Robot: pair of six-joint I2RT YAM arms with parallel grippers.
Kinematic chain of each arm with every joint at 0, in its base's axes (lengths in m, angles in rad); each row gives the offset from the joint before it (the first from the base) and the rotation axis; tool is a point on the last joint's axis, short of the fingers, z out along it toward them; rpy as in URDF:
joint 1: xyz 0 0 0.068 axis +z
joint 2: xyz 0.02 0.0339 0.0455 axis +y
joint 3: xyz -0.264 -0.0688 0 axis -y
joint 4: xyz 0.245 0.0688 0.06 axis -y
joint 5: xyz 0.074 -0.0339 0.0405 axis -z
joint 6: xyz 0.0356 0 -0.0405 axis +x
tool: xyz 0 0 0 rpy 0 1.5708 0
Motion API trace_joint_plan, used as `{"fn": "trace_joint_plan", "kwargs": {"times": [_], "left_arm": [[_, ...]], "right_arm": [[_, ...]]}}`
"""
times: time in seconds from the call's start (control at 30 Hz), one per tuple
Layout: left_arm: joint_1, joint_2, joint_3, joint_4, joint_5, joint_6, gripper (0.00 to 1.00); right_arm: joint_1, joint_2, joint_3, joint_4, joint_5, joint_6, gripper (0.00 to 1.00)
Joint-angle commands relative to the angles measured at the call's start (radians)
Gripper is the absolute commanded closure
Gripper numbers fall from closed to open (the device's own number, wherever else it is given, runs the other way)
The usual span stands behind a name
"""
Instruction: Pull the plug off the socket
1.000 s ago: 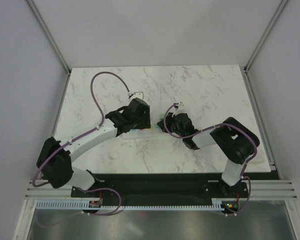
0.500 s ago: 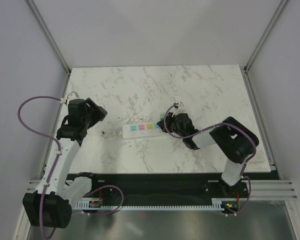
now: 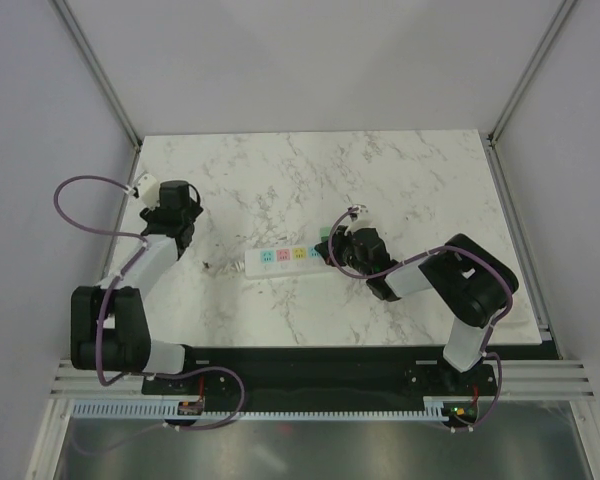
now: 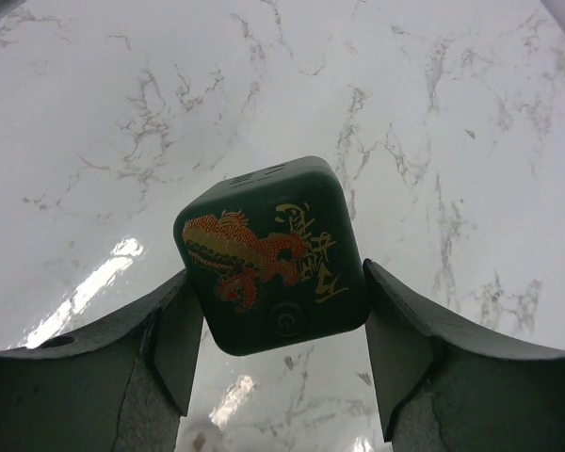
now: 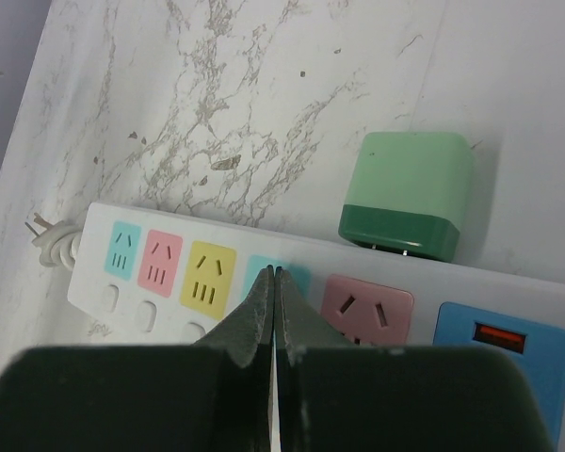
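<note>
The plug will go down from my left gripper onto the bare marble (image 3: 171,209) near the wall at the side, where it will be away from the socket.
The plug (image 4: 268,254), a dark green cube with an orange-yellow dragon mark, sits between the fingers of my left gripper (image 4: 276,275), which is shut on its two sides above the marble. In the top view that gripper (image 3: 175,207) is at the table's left side, far from the socket (image 3: 283,258), and the plug is hidden under it. The socket (image 5: 315,259) is a long white strip with pastel outlets. My right gripper (image 5: 276,273) is shut, its tips resting on the strip's light blue outlet (image 5: 301,278).
A light green block (image 5: 410,193) lies against the strip's far edge, next to the pink outlet. A short cord stub (image 5: 52,240) sticks out of the strip's left end. The marble table (image 3: 400,180) is walled on three sides.
My left arm has swung from over the strip out to the table's left side, carrying the plug. The strip's outlets are now uncovered. The right arm has stayed put.
</note>
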Motion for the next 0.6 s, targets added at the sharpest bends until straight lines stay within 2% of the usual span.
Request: {"fn": "trace_joint_plan", "kwargs": {"times": [0.0, 0.1, 0.2, 0.27, 0.33, 0.57], "left_arm": [[0.013, 0.090, 0.049, 0.299, -0.097, 0.102, 0.98], [0.042, 0.160, 0.030, 0.456, -0.016, 0.133, 0.98], [0.143, 0.223, 0.033, 0.514, 0.100, 0.073, 0.98], [0.178, 0.266, 0.049, 0.524, 0.173, 0.041, 0.98], [0.230, 0.320, 0.085, 0.530, 0.306, 0.033, 0.98], [0.361, 0.388, 0.063, 0.597, 0.536, -0.130, 0.98]], "right_arm": [[-0.001, 0.009, -0.033, -0.091, 0.006, -0.034, 1.00], [-0.001, 0.011, -0.033, -0.090, -0.019, -0.035, 1.00], [-0.001, 0.008, -0.034, -0.091, -0.016, -0.040, 1.00], [-0.001, 0.005, -0.034, -0.091, -0.012, -0.041, 1.00], [-0.001, 0.005, -0.034, -0.091, -0.012, -0.041, 1.00], [-0.001, 0.026, -0.025, -0.081, -0.028, -0.038, 1.00]]}}
